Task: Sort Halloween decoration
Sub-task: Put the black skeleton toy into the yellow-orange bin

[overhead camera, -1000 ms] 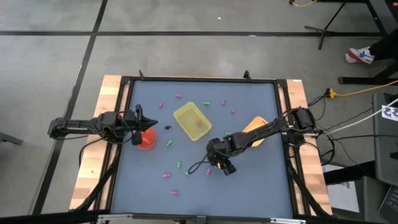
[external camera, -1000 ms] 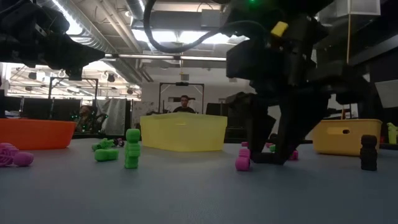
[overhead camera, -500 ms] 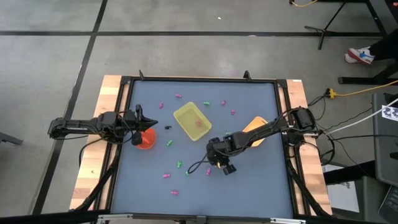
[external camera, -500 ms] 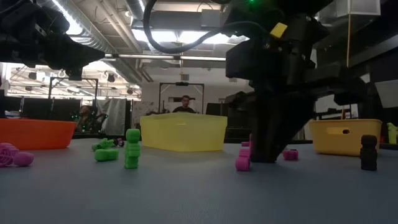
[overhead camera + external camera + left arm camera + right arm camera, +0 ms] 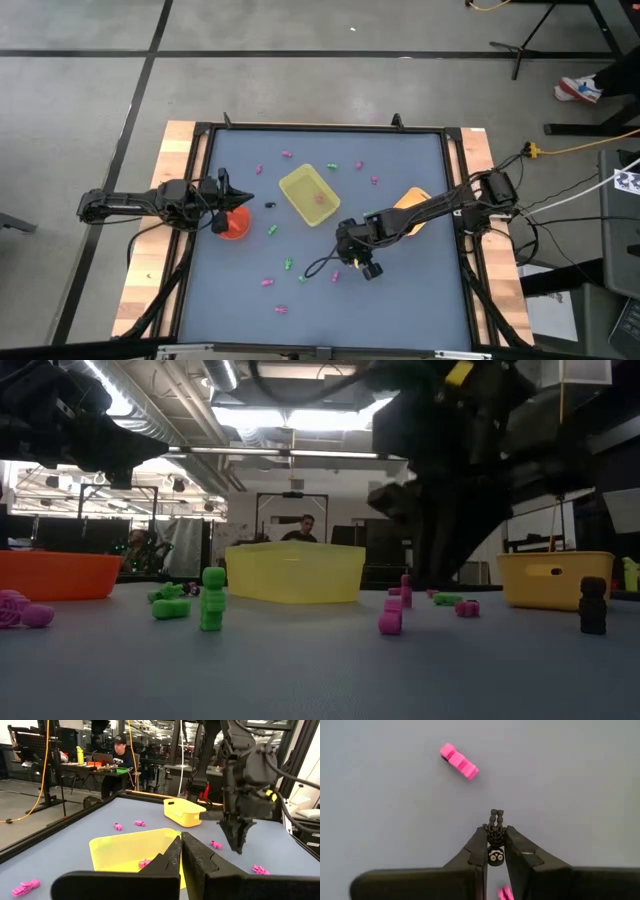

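My right gripper is to release the black trinket inside the orange-yellow bin [image 5: 403,211], near the bin's edge that faces the yellow tray.
Tiny pink, green and black trinkets lie scattered on the blue table. My right gripper [image 5: 358,263] points down near the table's middle, shut on a black trinket [image 5: 495,834] with white eyes. A pink trinket [image 5: 459,761] lies on the table beyond it. My left gripper [image 5: 228,192] is shut and empty, hovering by the orange bowl [image 5: 232,226] at the left; its fingers [image 5: 181,840] are closed together. The yellow tray [image 5: 310,194] holds a pink trinket [image 5: 146,863]. My right gripper pinches the black trinket's middle [image 5: 495,840] between its two fingers [image 5: 479,847]. One end of the trinket [image 5: 495,815] sticks out past the fingertips. The fingers come from above, pointing down. The trinket is lifted off the table.
An orange-yellow bin [image 5: 412,208] stands under my right arm. Green [image 5: 212,598] and pink [image 5: 390,617] trinkets stand near the table's front, and a black one [image 5: 592,603] at the right. People sit in the room beyond the table [image 5: 119,751].
My right gripper has shut its fingers on the black trinket on the table, then gone up with it, lifting it clear. It has drifted slightly toward the table's right and near edges.
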